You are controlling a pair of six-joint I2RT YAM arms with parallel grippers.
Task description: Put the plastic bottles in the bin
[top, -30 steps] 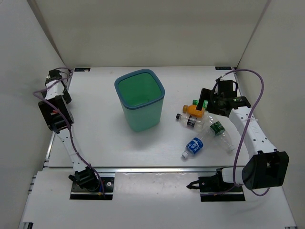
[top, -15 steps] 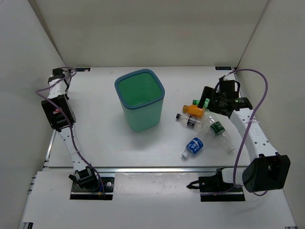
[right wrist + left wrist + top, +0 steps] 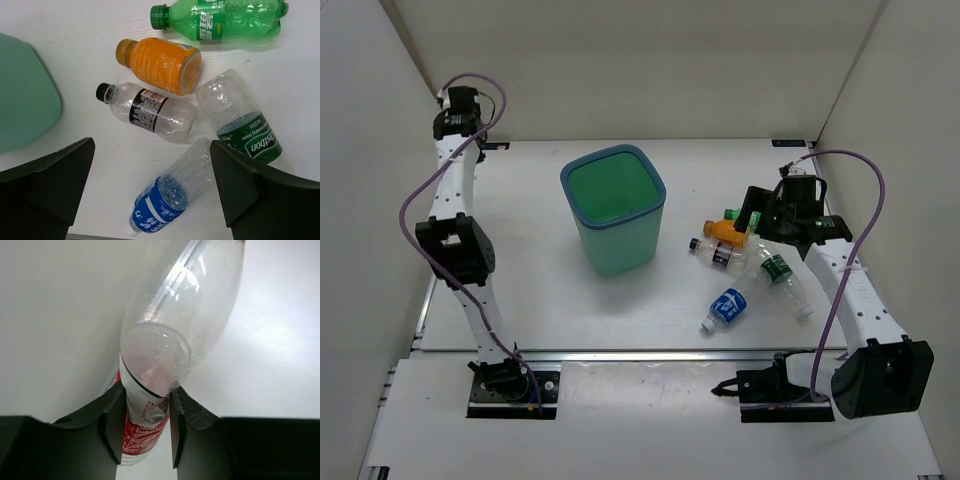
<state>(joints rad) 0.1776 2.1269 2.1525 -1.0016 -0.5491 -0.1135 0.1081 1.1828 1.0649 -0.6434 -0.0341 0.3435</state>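
The robot's right gripper will next move to the black label (image 3: 722, 255) (image 3: 148, 110) of the clear bottle beside the orange bottle and close there.
My left gripper (image 3: 146, 402) is shut on a clear plastic bottle with a red label (image 3: 180, 315), which stands out ahead of the fingers. In the top view the left gripper (image 3: 458, 102) is raised near the back left corner, left of the teal bin (image 3: 566, 190). My right gripper (image 3: 152, 187) hangs open over a cluster of bottles lying right of the bin: green (image 3: 225, 17), orange (image 3: 162, 65), clear with a black label (image 3: 150, 111), clear with a green label (image 3: 240, 125), and clear with a blue label (image 3: 167, 202). Nothing sits between its fingers.
White walls close in the table on the left, back and right. The bin's wall (image 3: 25, 95) shows at the left edge of the right wrist view. The right gripper (image 3: 767, 215) hovers by the orange bottle (image 3: 728, 230).
The left arm has swung up from low at the table's left edge to high in the back left corner, and its gripper has shut on the red-label bottle. The right gripper shifted slightly.
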